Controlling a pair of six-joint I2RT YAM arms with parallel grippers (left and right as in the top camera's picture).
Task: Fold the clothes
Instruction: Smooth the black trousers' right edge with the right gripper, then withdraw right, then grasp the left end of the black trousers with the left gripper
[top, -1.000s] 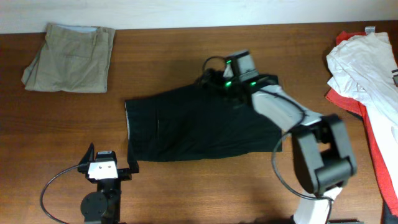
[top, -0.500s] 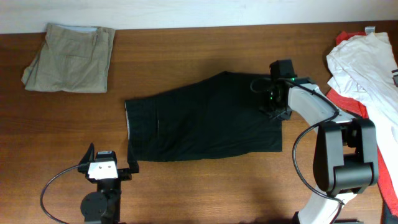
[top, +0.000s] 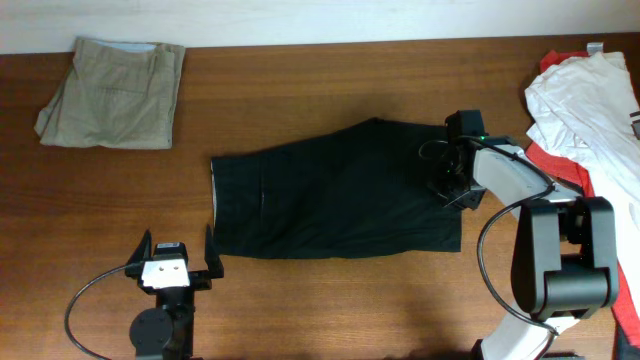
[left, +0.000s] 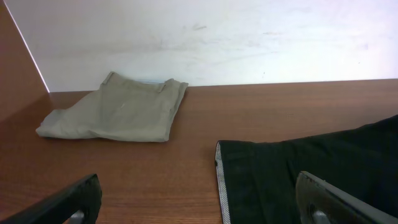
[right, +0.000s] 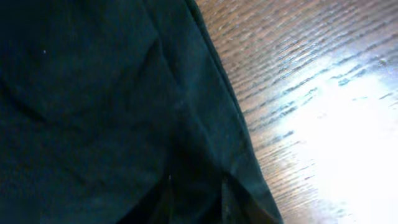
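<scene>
My left gripper is to move next to the middle of the black shorts' waistband (top: 214, 205) (left: 222, 183), beside the pale lining, and close there.
The black shorts (top: 330, 200) lie flat across the middle of the table, pale waistband lining at their left edge (left: 219, 180). My right gripper (top: 455, 185) sits on their right hem, and its fingers are closed down on a pinch of the dark fabric (right: 196, 205). Black cloth (right: 93, 93) fills most of the right wrist view. My left gripper (top: 172, 262) rests near the front edge, just left of the waistband. It is open with nothing between its fingers (left: 74, 199).
Folded beige shorts (top: 112, 78) lie at the back left corner, seen too in the left wrist view (left: 118, 115). A loose heap of white and red clothes (top: 590, 110) covers the right edge. Bare wood (right: 323, 124) shows right of the black hem.
My right gripper swung from the shorts' top edge to their right hem and closed on the fabric. The shorts slid a little to the right. The left arm stayed still.
</scene>
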